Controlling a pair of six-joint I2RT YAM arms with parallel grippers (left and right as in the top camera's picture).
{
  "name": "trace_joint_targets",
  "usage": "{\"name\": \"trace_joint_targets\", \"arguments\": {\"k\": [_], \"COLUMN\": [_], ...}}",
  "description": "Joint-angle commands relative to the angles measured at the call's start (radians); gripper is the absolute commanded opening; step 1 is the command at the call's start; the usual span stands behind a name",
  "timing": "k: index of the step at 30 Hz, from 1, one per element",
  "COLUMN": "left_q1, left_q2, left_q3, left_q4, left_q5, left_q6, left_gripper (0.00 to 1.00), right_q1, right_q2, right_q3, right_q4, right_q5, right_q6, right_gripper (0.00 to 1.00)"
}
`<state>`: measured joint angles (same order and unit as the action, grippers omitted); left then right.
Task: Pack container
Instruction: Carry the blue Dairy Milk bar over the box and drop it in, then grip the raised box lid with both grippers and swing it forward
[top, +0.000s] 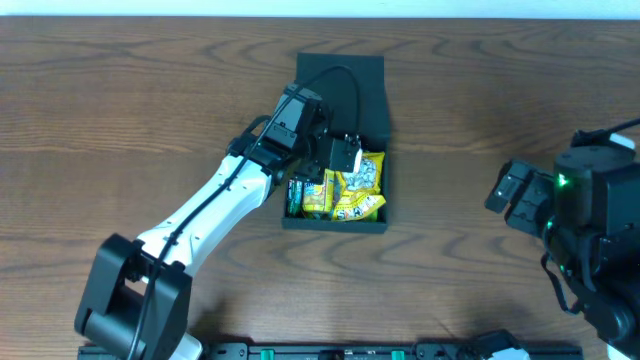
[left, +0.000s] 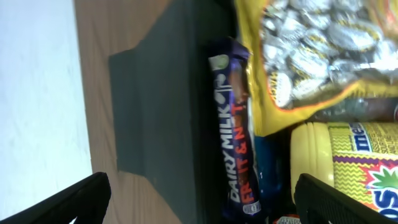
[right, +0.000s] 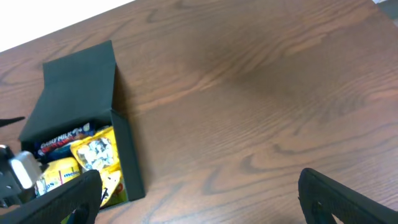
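The flap lid's side edge (top: 388, 130) (right: 113, 107), beside the back corner of the container, is the next place for my right gripper to go to, with its fingers shut before it gets there.
The dark teal container (top: 384, 190) stands mid-table with its flap lid (top: 340, 85) lying open toward the far side. It holds a purple Dairy Milk bar (left: 236, 137), a yellow bag of silver-wrapped sweets (left: 317, 56) and a yellow Mentos tub (left: 360, 162). My left gripper (top: 340, 155) hovers over the container's back half, open and empty (left: 202, 183), its fingers straddling the bar and the back wall. My right gripper (top: 505, 190) is open and empty (right: 199, 180) above bare table, well to the right of the container (right: 127, 162).
The wooden table (top: 480, 90) surrounds the container. The left arm (top: 210, 205) stretches from the front left to the box. The right arm's base (top: 590, 220) sits at the front edge, right of centre.
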<state>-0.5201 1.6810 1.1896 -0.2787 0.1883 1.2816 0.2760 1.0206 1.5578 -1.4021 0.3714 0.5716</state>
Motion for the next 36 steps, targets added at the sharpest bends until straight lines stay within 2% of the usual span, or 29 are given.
{"name": "trace_joint_targets", "arguments": {"k": [1,2,3,4,5,6,7,12,13,16,17,20,25,31,36], "left_q1": [-0.004,-0.004,-0.004,-0.004,-0.004,-0.004,-0.004,-0.004,-0.004,0.022,0.042,0.153,0.321,0.349,0.343], "left_q2": [-0.097,-0.124,-0.156,-0.187,-0.214,-0.249,-0.277,-0.334,-0.327,-0.288,-0.267,-0.175,-0.011,0.153,0.18], "left_q3": [0.006,0.006,0.006,0.006,0.006,0.006,0.006,0.006,0.006,0.006,0.006,0.006,0.006,0.006,0.006], "left_q4": [0.006,0.003,-0.007,-0.028,-0.055,-0.104,-0.148,-0.331,-0.346,-0.306,-0.286,-0.254,-0.224,-0.152,-0.143], "left_q5": [0.018,0.014,0.011,0.011,0.012,0.017,0.02,-0.031,-0.071,-0.253,-0.266,-0.157,0.255,0.364,0.408], "left_q6": [-0.267,-0.355,-0.431,-0.477,-0.497,-0.497,-0.497,-0.512,-0.553,-0.777,-0.844,-1.04,-1.122,-1.219,-1.248], "left_gripper": [0.95,0.95,1.0,0.58,0.06,0.06,0.06,0.06,0.06,0.06,0.06,0.06,0.06,0.06,0.06], "right_q1": [-0.015,-0.015,-0.015,-0.015,-0.015,-0.015,-0.015,-0.018,-0.025,-0.073,-0.093,-0.168,-0.258,-0.253,-0.238], "right_q2": [0.011,0.02,0.033,0.046,0.06,0.079,0.098,0.248,0.288,0.437,0.487,0.641,0.858,1.037,1.096], "right_q3": [-0.022,-0.036,-0.059,-0.085,-0.114,-0.158,-0.201,-0.391,-0.405,-0.409,-0.409,-0.406,-0.406,-0.393,-0.393], "right_q4": [0.002,0.007,0.018,0.036,0.062,0.107,0.151,0.436,0.496,0.658,0.706,0.823,0.986,1.197,1.357], "right_q5": [0.013,0.005,-0.014,-0.034,-0.061,-0.112,-0.166,-0.335,-0.363,-0.492,-0.549,-0.718,-0.937,-1.113,-1.194], "right_q6": [-0.012,-0.013,-0.013,-0.013,-0.023,-0.039,-0.051,-0.098,-0.105,-0.117,-0.117,-0.104,-0.063,0.013,0.097], "right_gripper": [0.99,0.99,0.97,0.87,0.5,0.12,0.01,0.01,0.01,0.01,0.01,0.01,0.01,0.01,0.01]}}
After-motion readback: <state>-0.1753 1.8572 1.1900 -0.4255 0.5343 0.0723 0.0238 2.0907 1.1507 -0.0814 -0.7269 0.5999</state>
